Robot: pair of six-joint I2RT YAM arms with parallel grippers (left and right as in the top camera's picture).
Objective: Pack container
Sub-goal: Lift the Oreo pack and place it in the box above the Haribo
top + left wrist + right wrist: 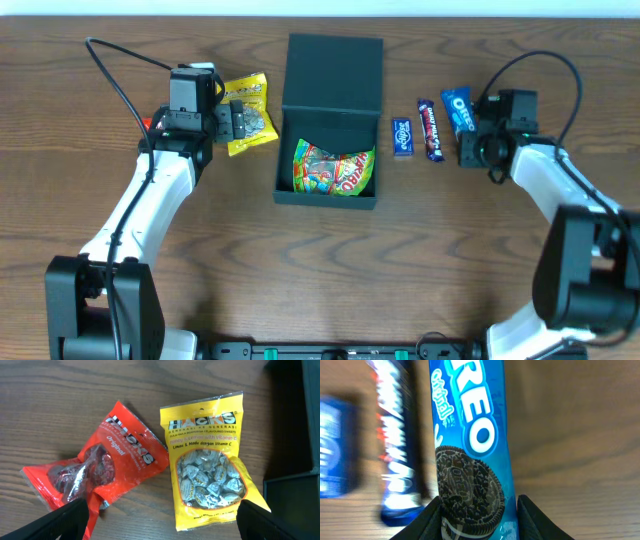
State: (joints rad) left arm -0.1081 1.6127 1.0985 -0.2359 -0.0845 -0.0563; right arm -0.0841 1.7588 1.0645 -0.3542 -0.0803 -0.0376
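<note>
I need to release the blue Oreo pack from my right gripper in the container (326, 137), between the colourful snack packet and the lid.
The dark teal container (283, 160) stands open mid-table, its lid (333, 70) lying back flat; a colourful snack packet (333, 170) lies inside. My left gripper (232, 122) is open, its fingers (160, 527) spread wide over the near ends of a yellow Hacks packet (207, 460) and a red Hacks packet (105, 465) lying side by side on the table. The container's edge shows at the right of the left wrist view (300, 410). My right gripper (470, 135) is shut (479, 522) on the end of a blue Oreo pack (470, 435), right of the container.
A small blue packet (402, 136) and a dark chocolate bar (430, 130) lie between the container and the Oreo pack (457, 105); both show blurred in the right wrist view, the packet (335, 450) left of the bar (397, 460). Cables arc behind both arms.
</note>
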